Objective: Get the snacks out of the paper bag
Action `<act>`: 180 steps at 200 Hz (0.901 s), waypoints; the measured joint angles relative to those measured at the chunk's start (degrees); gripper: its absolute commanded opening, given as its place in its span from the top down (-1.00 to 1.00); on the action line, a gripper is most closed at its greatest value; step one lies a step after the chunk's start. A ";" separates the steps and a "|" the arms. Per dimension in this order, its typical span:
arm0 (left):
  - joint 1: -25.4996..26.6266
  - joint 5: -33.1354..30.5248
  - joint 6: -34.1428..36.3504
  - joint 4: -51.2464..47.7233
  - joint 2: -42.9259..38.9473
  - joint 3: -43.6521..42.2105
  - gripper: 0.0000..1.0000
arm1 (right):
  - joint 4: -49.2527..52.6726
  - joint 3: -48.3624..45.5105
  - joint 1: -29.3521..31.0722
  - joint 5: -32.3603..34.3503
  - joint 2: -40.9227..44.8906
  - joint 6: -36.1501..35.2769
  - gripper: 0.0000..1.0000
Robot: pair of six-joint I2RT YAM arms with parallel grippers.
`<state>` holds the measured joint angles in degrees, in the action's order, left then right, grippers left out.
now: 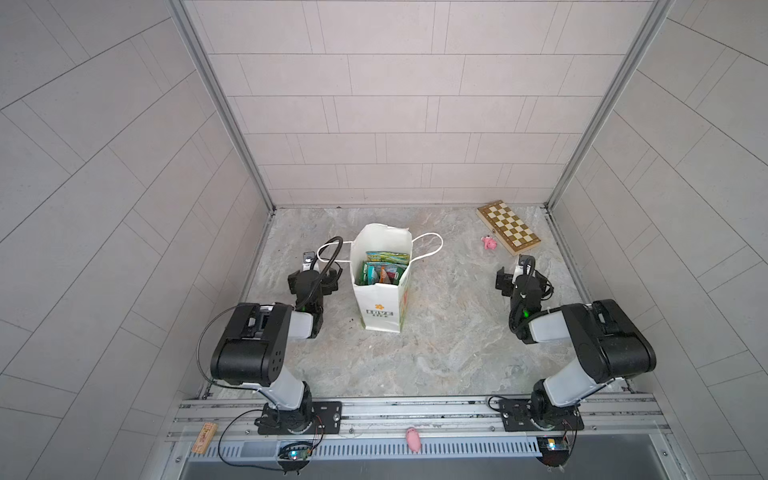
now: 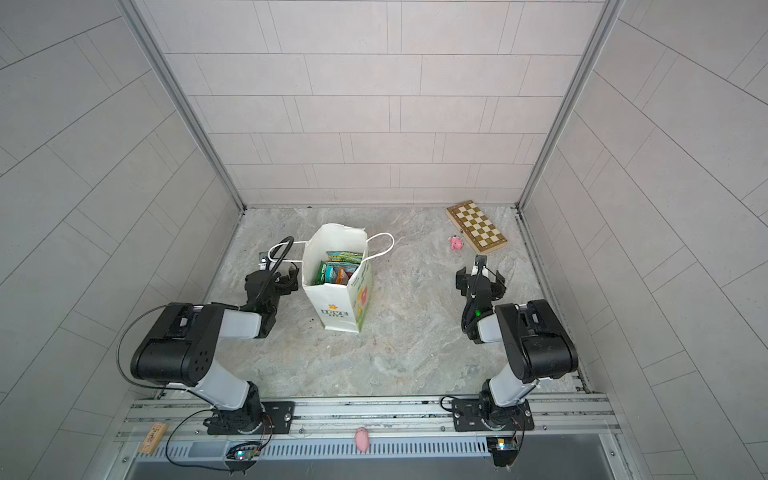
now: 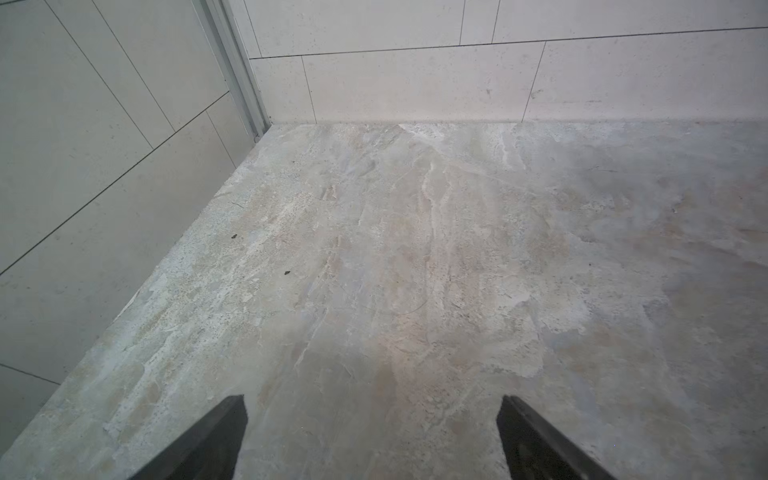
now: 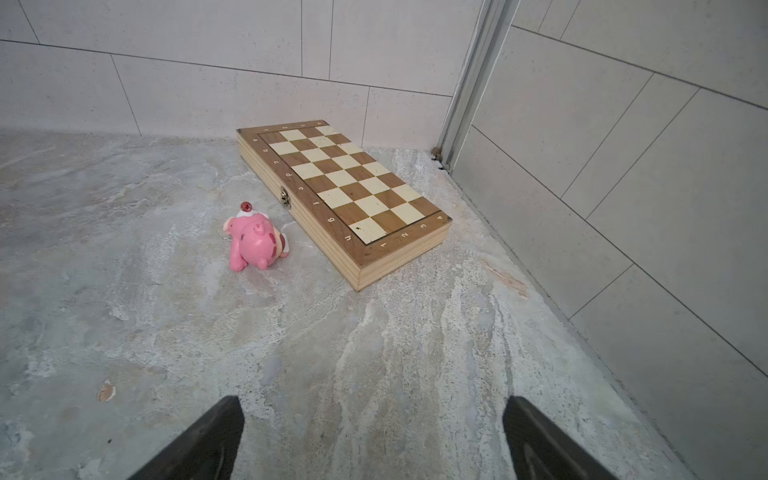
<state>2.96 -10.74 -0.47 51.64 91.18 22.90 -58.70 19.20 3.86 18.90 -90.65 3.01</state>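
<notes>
The outer end of the cord handle (image 1: pixel 319 251) of the paper bag, on the bag's side away from the chessboard, will be gripped by my left gripper.
The white paper bag (image 1: pixel 379 305) (image 2: pixel 332 309) stands upright and open in the middle of the stone floor, its cord handles hanging out to both sides. The snacks (image 1: pixel 384 268) (image 2: pixel 337 269), several glossy green, teal and orange packets, stand on edge inside it. My left gripper (image 1: pixel 313 276) (image 2: pixel 272 277) (image 3: pixel 370 401) hangs open and empty just left of the bag, facing the back left corner. Far to the bag's right, my right gripper (image 1: pixel 521 279) (image 2: pixel 479 277) (image 4: pixel 372 401) is also open and empty. Neither wrist view shows the bag.
A folded wooden chessboard (image 1: pixel 509 227) (image 4: pixel 345 195) lies in the back right corner with a pink toy figure (image 1: pixel 488 243) (image 4: pixel 255 243) beside it. Another pink toy (image 1: pixel 413 438) and a small wooden block (image 1: pixel 203 437) rest on the front rail. Tiled walls close three sides.
</notes>
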 measured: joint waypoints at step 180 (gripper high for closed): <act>0.00 -4.33 -1.44 0.72 -3.82 -2.99 -1.00 | -1.07 -0.94 0.00 1.05 0.22 0.07 -0.99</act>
<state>2.96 -15.07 -1.91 52.36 87.35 19.90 -59.77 18.26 3.86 19.94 -90.43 3.07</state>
